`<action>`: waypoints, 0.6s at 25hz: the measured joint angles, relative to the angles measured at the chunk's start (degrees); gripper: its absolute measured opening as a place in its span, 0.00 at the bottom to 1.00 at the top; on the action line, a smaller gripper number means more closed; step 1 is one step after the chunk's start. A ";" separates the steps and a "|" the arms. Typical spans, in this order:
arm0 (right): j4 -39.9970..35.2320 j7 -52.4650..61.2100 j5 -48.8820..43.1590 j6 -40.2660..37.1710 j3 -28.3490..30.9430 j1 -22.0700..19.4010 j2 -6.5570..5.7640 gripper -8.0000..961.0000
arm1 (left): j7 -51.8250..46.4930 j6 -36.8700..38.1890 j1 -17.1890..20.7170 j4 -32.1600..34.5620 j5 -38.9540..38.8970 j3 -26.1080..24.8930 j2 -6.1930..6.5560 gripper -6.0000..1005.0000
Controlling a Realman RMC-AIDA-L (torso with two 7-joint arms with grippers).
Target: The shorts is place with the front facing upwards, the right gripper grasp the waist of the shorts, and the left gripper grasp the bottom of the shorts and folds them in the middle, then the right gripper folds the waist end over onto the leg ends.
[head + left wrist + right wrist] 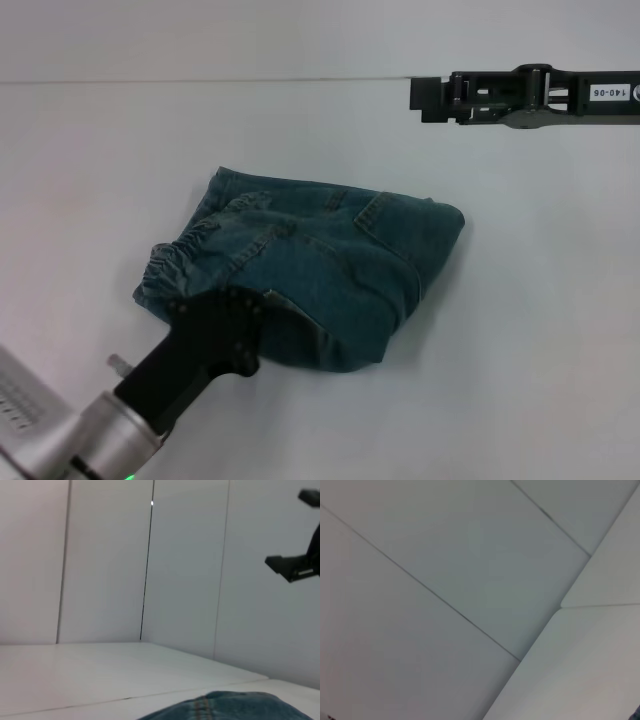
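My left gripper is going to let go of the lifted edge of the blue denim shorts along the bundle's near side (260,360).
The blue denim shorts (320,270) lie folded in a compact bundle in the middle of the white table (540,330). Their gathered elastic waist (175,252) faces left and a back pocket shows on top. My left gripper (215,325) comes in from the lower left and grips the bundle's near edge, holding it raised and covering part of the hem. My right gripper (417,100) hangs high at the far right, well away from the shorts, open and holding nothing. The left wrist view shows a strip of denim (225,707) and the right gripper (286,530) with its jaws apart.
Bare white tabletop surrounds the shorts on all sides. The table's far edge (200,81) meets a pale panelled wall (150,570). The right wrist view shows only wall panels and a table corner (600,605).
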 joint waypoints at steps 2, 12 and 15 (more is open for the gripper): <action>0.18 -0.38 0.00 -0.02 0.46 -0.31 -0.02 0.87 | -3.41 2.01 1.42 3.18 0.00 1.76 -0.11 0.03; 0.19 -9.41 0.31 -1.38 1.89 -4.89 -0.61 0.87 | -17.21 8.14 12.09 21.12 0.64 9.02 -0.13 0.03; 0.52 -19.92 1.10 -1.85 3.77 -7.64 0.29 0.87 | -21.36 9.94 14.06 25.38 2.08 8.81 -0.08 0.03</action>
